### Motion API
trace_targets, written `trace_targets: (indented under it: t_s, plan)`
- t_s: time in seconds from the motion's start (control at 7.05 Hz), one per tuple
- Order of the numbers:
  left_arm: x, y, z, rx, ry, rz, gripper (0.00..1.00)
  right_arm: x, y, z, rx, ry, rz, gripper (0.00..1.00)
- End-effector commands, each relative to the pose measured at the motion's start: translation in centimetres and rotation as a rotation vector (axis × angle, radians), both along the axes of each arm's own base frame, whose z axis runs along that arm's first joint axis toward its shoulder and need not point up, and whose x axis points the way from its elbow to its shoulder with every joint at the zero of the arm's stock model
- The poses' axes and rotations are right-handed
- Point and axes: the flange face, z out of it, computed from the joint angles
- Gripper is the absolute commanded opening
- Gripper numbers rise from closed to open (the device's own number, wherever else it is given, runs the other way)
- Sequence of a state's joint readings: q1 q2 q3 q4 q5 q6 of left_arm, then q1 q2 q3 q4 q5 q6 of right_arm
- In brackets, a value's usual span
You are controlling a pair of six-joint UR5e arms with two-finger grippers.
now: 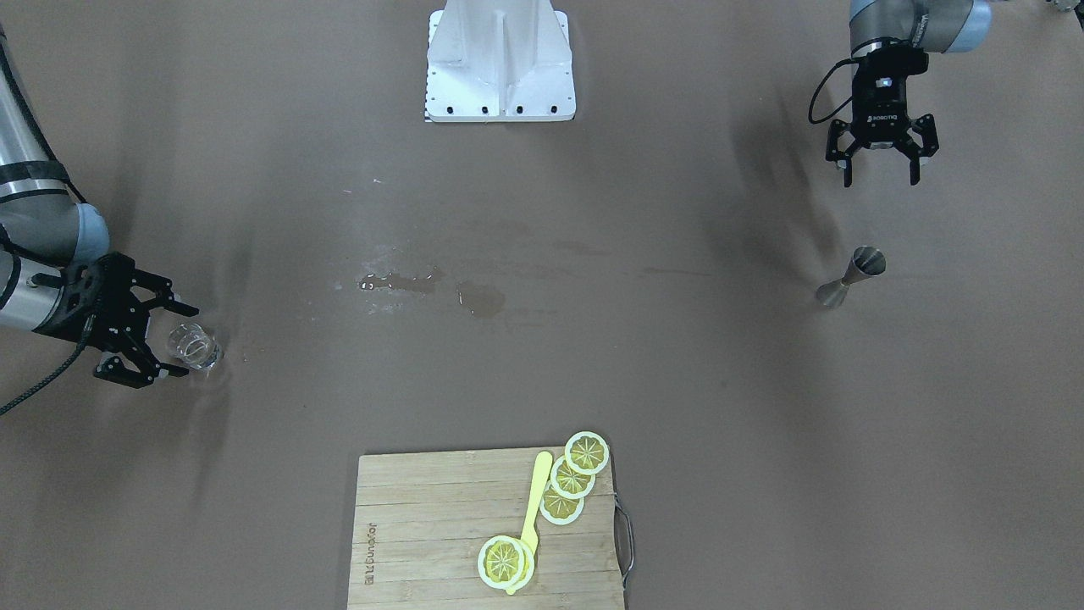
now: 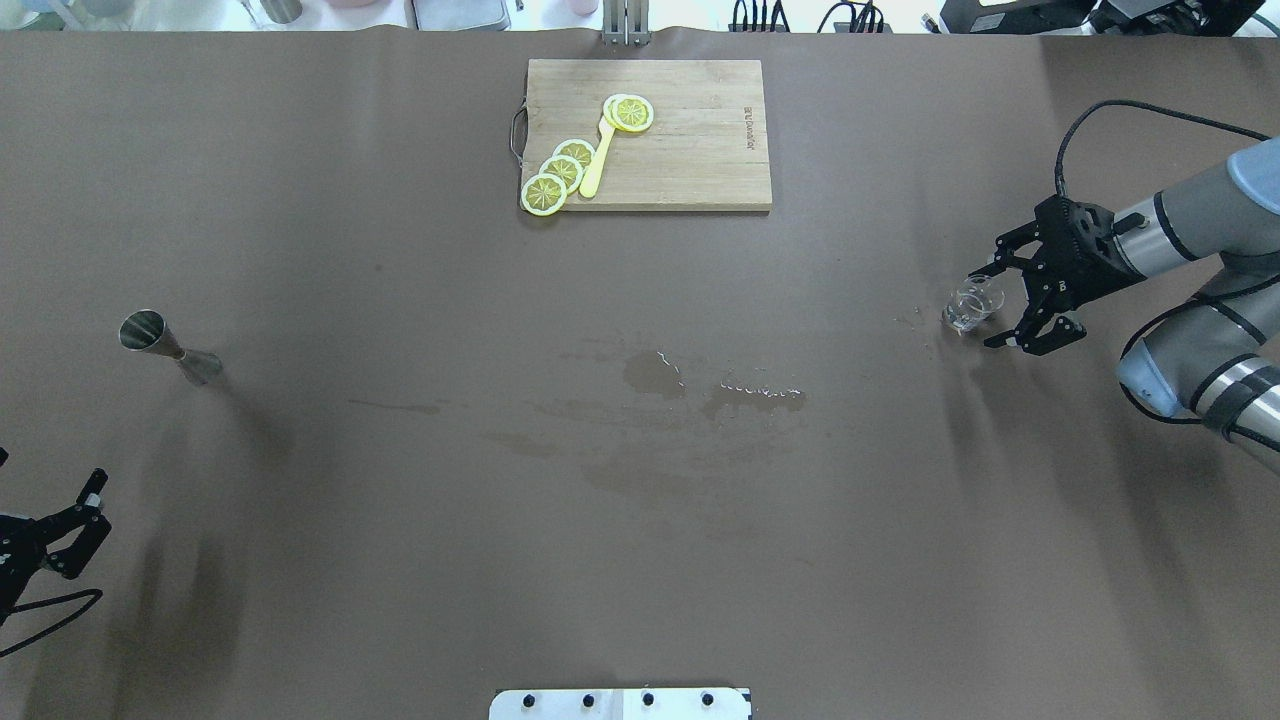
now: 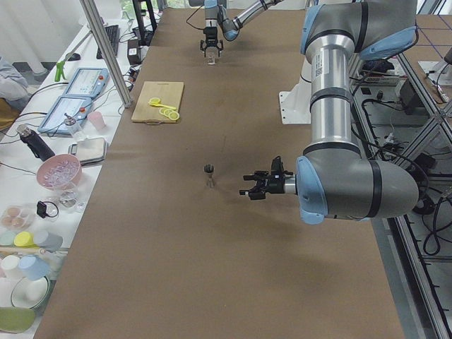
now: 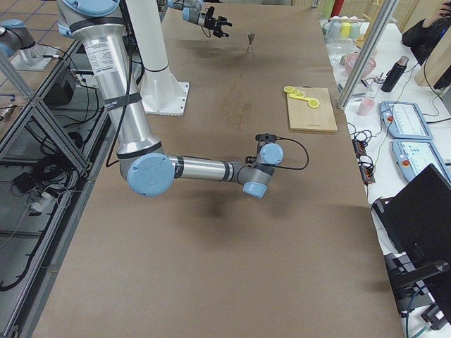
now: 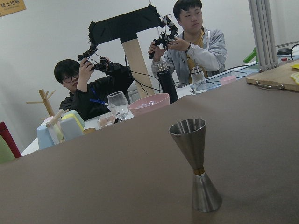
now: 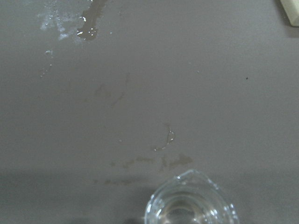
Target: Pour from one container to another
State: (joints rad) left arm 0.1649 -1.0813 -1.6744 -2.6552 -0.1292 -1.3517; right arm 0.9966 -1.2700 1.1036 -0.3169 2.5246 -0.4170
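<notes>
The robot's left gripper should next go to the steel jigger's narrow middle (image 1: 847, 279) (image 5: 199, 171), just under the jigger's upper cup, and close there.
A small clear glass beaker (image 2: 972, 303) stands upright on the brown table at the robot's right. My right gripper (image 2: 985, 308) is open, with one finger on each side of the beaker and a gap between them and the glass. The right wrist view shows only the beaker's rim and spout (image 6: 191, 203) at the bottom edge. A steel jigger (image 2: 165, 345) stands upright on the robot's left side, also seen close in the left wrist view (image 5: 194, 170). My left gripper (image 1: 881, 178) hangs open and empty, well back from the jigger (image 1: 851, 275).
A wooden cutting board (image 2: 700, 150) with lemon slices (image 2: 560, 172) and a yellow utensil lies at the far middle. A wet spill (image 2: 720, 390) marks the table's centre. The robot base (image 1: 500, 63) stands at the near edge. Two people sit beyond the table's far edge.
</notes>
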Motion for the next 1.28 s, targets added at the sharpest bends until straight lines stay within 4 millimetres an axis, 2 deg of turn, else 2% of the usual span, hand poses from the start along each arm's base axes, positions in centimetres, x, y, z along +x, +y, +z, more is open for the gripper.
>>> trace_targets:
  t_s: [0.0, 0.28, 0.43, 0.57, 0.85, 0.99, 1.13]
  plan:
    - [1.9, 0.3, -1.1, -0.005, 0.023, -0.001, 0.99, -0.4, 0.1, 0.0, 0.001, 0.001, -0.005, 0.84]
    - [3.3, 0.3, -2.4, -0.009, 0.061, -0.009, 0.99, -0.7, 0.1, -0.1, 0.003, 0.001, -0.007, 0.75]
    - [3.6, 0.0, -2.8, -0.020, 0.118, -0.026, 0.98, -0.7, 0.1, -0.1, 0.003, 0.001, -0.007, 0.64]
    - [4.5, 0.0, -3.2, -0.057, 0.276, -0.047, 0.98, -0.7, 0.1, -0.3, 0.005, -0.001, -0.007, 0.48]
    - [6.2, -2.2, -1.7, -0.052, 0.320, -0.164, 0.98, -0.6, -0.3, -0.8, 0.012, -0.004, -0.001, 0.04]
    - [8.4, -4.2, -2.3, -0.045, 0.330, -0.233, 0.98, -0.6, -0.5, -0.7, 0.017, 0.003, 0.016, 0.00]
    - [9.8, -4.6, -2.9, -0.043, 0.312, -0.247, 0.98, -0.1, -0.9, -0.9, 0.026, 0.008, 0.042, 0.00]
